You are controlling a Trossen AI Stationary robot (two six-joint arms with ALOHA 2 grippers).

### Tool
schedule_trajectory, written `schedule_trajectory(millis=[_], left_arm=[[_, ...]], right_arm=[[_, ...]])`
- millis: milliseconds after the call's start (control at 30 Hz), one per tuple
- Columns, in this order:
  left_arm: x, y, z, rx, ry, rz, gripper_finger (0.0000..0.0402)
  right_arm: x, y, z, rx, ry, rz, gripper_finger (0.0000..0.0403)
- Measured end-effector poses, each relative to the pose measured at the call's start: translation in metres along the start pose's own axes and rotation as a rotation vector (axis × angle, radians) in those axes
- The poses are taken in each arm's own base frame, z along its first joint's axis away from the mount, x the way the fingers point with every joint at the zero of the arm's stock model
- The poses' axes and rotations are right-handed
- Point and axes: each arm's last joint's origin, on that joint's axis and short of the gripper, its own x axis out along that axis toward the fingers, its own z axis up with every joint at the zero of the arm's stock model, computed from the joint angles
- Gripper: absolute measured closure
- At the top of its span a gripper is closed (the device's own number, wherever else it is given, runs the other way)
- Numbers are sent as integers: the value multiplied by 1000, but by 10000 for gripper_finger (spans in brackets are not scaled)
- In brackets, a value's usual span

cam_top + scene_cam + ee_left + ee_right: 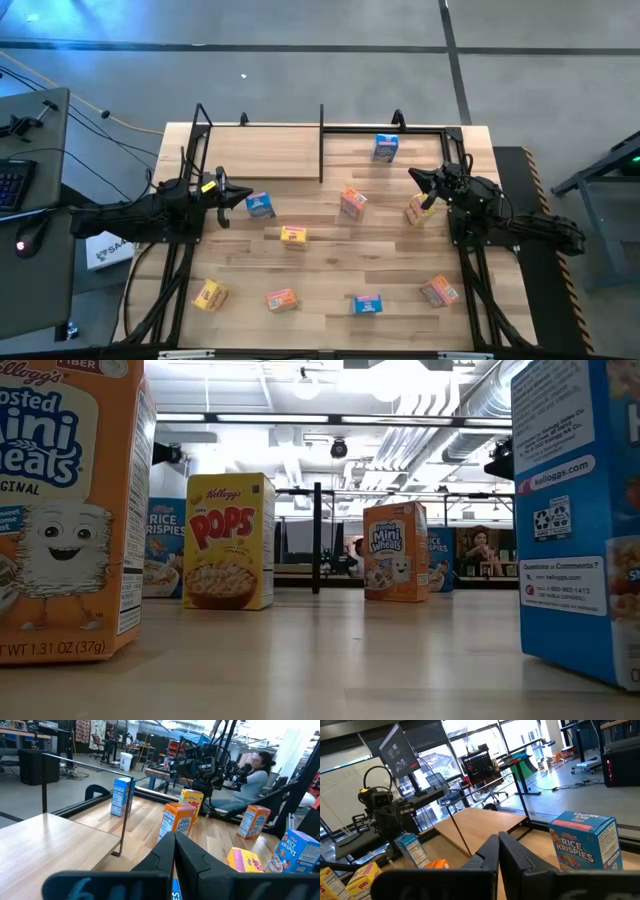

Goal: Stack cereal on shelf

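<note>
The robot's right gripper will next go to the sides of the orange box [353,204] [438,864] that stands between the two arms and close there.
Several small cereal boxes stand scattered on the slatted table. The shelf [265,150] is a raised light-wood board with black posts at the far left. My left gripper [232,197] is shut, just left of a blue box [260,205]. A sliver of that box [175,894] shows under its fingers [175,851]. My right gripper [424,183] is shut beside a tilted yellow box [418,212], and its wrist view [498,846] looks past a blue Rice Krispies box [585,842]. An orange box [353,203] stands between the arms. My left gripper has its shut fingers right beside and over the blue box's left end [175,894]. The fingers hide that spot, so I cannot tell whether they touch it. The box stands on the table.
More boxes: blue [386,147] at the far edge right of the shelf, yellow [293,235] mid-table, and yellow [210,295], orange [281,299], blue [367,304] and orange [439,291] along the near edge. A person [252,775] sits beyond the table.
</note>
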Motion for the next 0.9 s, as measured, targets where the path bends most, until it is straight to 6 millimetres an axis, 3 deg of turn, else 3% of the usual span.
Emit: schedule_trajectory(millis=[900], left_arm=[[0, 0, 0, -33, -2, 0, 399]], right_arm=[[0, 0, 0, 0, 0, -1, 402]])
